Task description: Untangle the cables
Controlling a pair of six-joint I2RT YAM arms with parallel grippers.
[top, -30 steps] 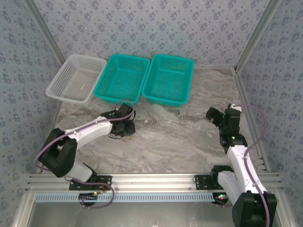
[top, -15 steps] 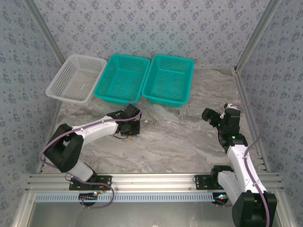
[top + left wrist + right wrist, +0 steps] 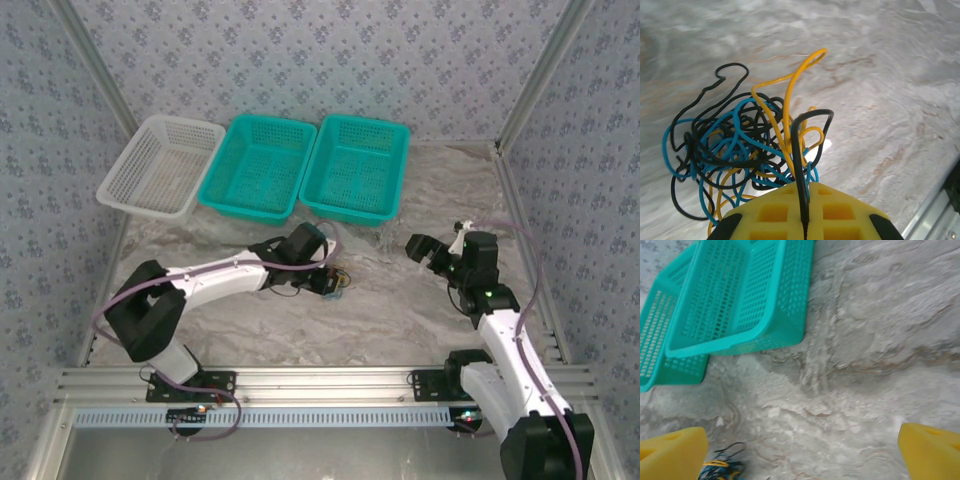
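Observation:
My left gripper's black loop is tangled with the yellow loop, so next my right gripper grabs the yellow loop [image 3: 812, 59] and pulls it out of the clump.
The cables [image 3: 740, 145] are a small tangle of black, blue and yellow cords lying on the marble table. In the top view the cables [image 3: 338, 283] sit mid-table, at the tip of my left gripper [image 3: 325, 279]. My left gripper [image 3: 806, 192] is shut, its yellow pads [image 3: 775, 212] pinching a black loop that rises out of the clump. To the right, my right gripper [image 3: 420, 247] hangs open above bare table. Its yellow fingers [image 3: 672, 452] stand wide apart, and the cables [image 3: 722, 467] peek in at the lower left of the right wrist view.
Three baskets line the back of the table [image 3: 400, 310]: a white one [image 3: 160, 165] on the left and two teal ones [image 3: 258, 165] [image 3: 355, 167]. A teal basket [image 3: 740, 295] is close ahead of the right wrist. Metal rails border the table's near edge.
My left gripper has shut on the black cable and slid right toward mid-table, dragging the tangle along. The right gripper has shifted left toward it, still open.

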